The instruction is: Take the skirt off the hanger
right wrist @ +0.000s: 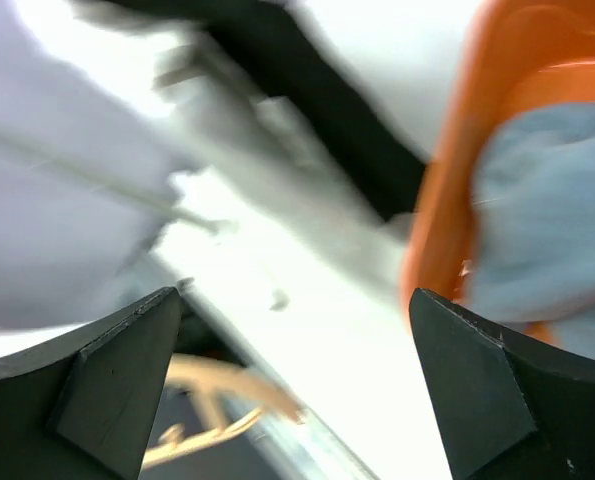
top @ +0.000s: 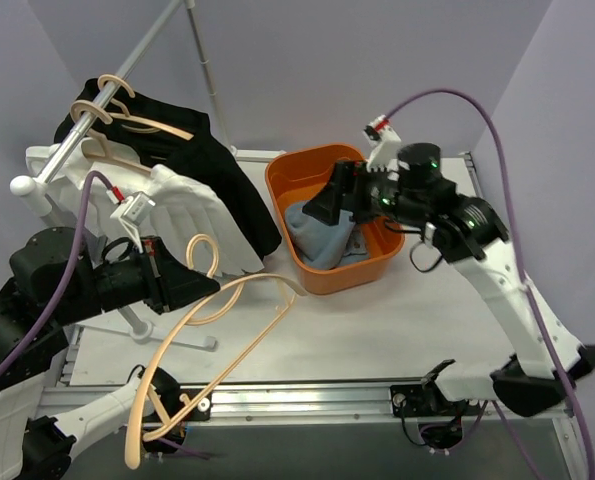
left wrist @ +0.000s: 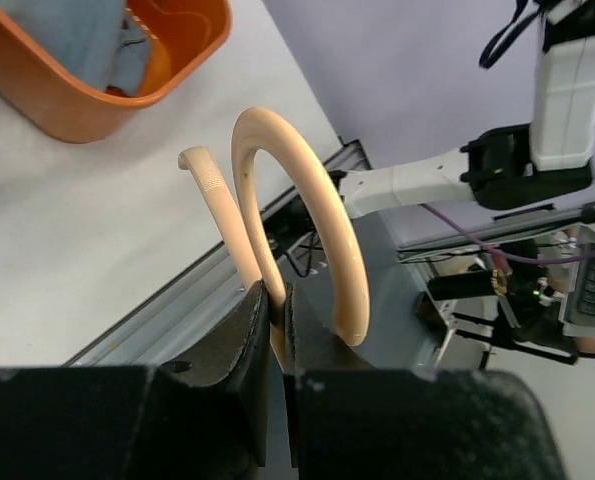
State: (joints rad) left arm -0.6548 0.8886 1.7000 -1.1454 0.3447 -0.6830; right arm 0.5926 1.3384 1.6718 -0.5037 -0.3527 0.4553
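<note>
Next, my right gripper closes on the end of the beige hanger's arm (top: 291, 281) (right wrist: 282, 398) nearest the orange basket, while my left gripper holds the hanger's neck.
A bare beige hanger (top: 217, 330) hangs from my left gripper (top: 205, 282), which is shut on its neck just below the hook; its arms reach down past the table's front edge. The left wrist view shows the jaws pinching the neck (left wrist: 274, 300) with the hook (left wrist: 312, 200) above. A blue-grey skirt (top: 322, 235) lies crumpled in the orange basket (top: 287, 175). My right gripper (top: 325, 203) is open and empty over the basket's left part. In the blurred right wrist view its fingers (right wrist: 112, 375) stand wide apart, with the skirt (right wrist: 547, 220) at the right.
A clothes rack (top: 127, 75) at the back left carries black garments (top: 192, 150) and a white garment (top: 192, 215) on wooden hangers. The rack's foot (top: 167, 335) lies on the table's left. The metal rail (top: 307, 400) runs along the front edge.
</note>
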